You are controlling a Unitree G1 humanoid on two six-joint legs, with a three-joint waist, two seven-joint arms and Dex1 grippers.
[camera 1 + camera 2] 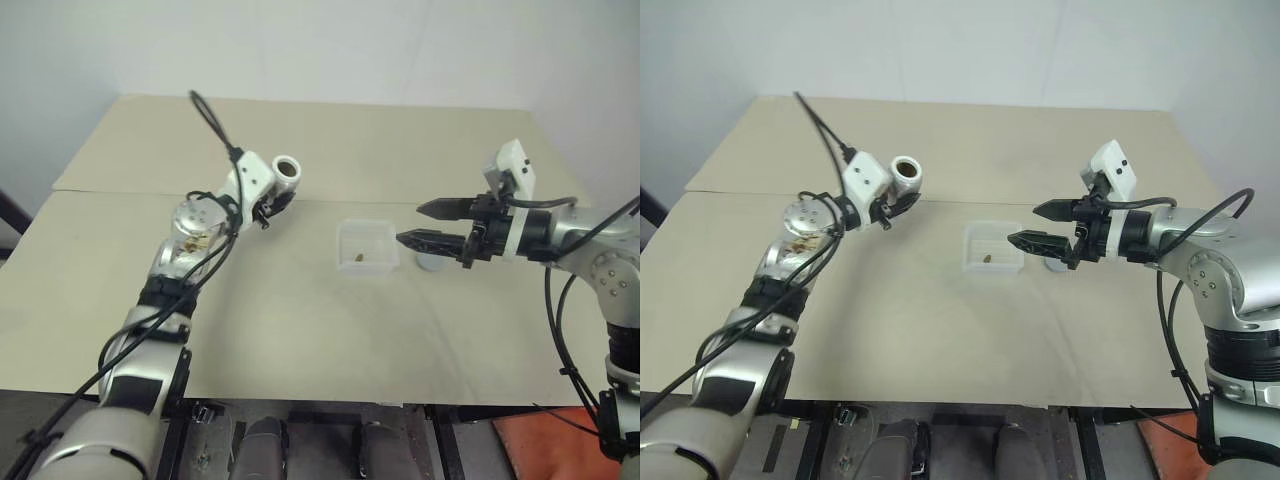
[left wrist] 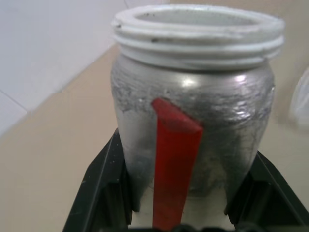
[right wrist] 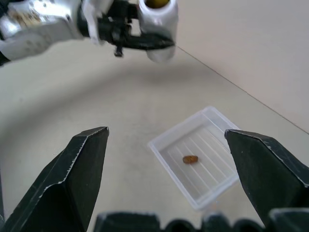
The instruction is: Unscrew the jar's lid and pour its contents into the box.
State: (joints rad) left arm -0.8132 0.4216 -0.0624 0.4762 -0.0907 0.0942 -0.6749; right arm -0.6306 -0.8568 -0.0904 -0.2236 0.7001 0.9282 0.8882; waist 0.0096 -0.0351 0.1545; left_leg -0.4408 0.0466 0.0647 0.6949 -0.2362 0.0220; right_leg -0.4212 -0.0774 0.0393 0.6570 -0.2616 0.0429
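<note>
The robot's left gripper needs to release the jar on the beige table (image 1: 274, 255) beside the clear box, nearer the robot than the seam.
My left gripper (image 1: 278, 200) is shut on the jar (image 1: 287, 173), holding it above the table to the left of the box. The jar (image 2: 193, 96) is silvery with a red label, and its white threaded mouth has no lid on it. The box (image 1: 368, 225), a clear shallow tray, lies at mid-table with the contents (image 1: 358, 260), a tiny brown bit, inside. My right gripper (image 1: 410, 223) hovers just right of the box, open and holding nothing. Below its fingers lies the grey lid (image 1: 432, 264), partly hidden.
The beige table (image 1: 300, 330) has a seam running across it behind the box and ends at a white wall. Its front edge lies close to me. An orange object (image 1: 540, 440) sits below the table's front right corner.
</note>
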